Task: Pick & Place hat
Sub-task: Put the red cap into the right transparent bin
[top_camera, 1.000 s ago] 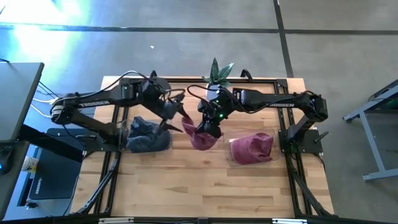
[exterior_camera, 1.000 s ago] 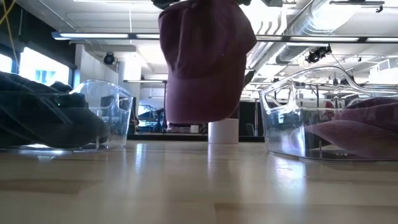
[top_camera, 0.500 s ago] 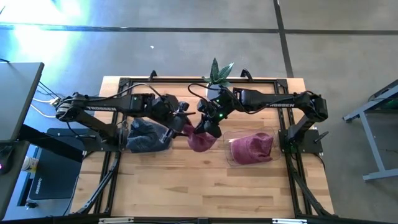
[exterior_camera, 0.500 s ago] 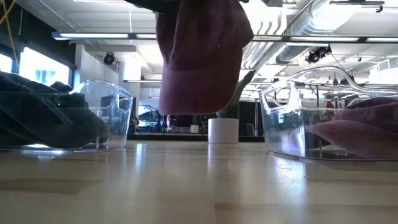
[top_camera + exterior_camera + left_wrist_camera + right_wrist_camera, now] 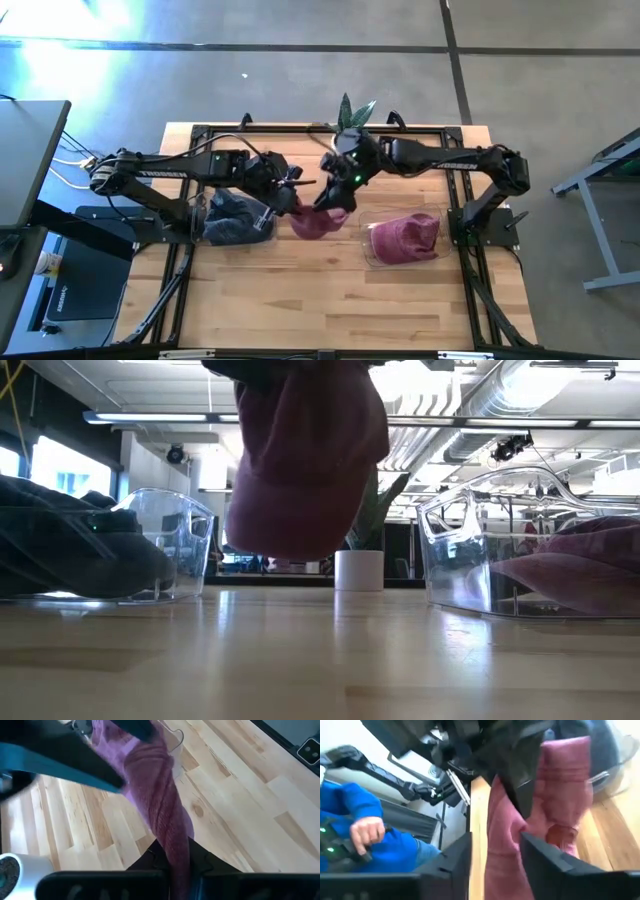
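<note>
My right gripper, open around the maroon hat's cloth near my left gripper, should back off and pinch the hat's nearer side (image 5: 318,231).
A maroon hat (image 5: 318,218) hangs in the air over the middle of the table, clear of the wood in the low view (image 5: 305,460). My left gripper (image 5: 296,204) reaches in from the left and is shut on it. My right gripper (image 5: 336,190) is just above and to the far right of the hat. Its fingers (image 5: 455,865) are open, and the hat's cloth (image 5: 505,845) runs between them. My left gripper pinches a bunched fold of the hat's cloth (image 5: 176,851) between its two fingers. It comes slanting down from the table's left. The hat hangs below and beyond the fingers, slack and clear of the table. My right gripper's open fingers flank the cloth; whether they touch it I cannot tell.
A clear bin with dark hats (image 5: 235,218) stands at the left, and a clear bin with a maroon hat (image 5: 405,238) at the right. A plant in a white pot (image 5: 350,120) stands at the far middle. A person in blue (image 5: 365,830) sits off the table's near edge.
My left gripper has moved right and down to the hat and shut on it. My right gripper has opened, let go of the hat and drawn back a little toward the far edge. The hat has swung slightly left and stays clear of the table.
</note>
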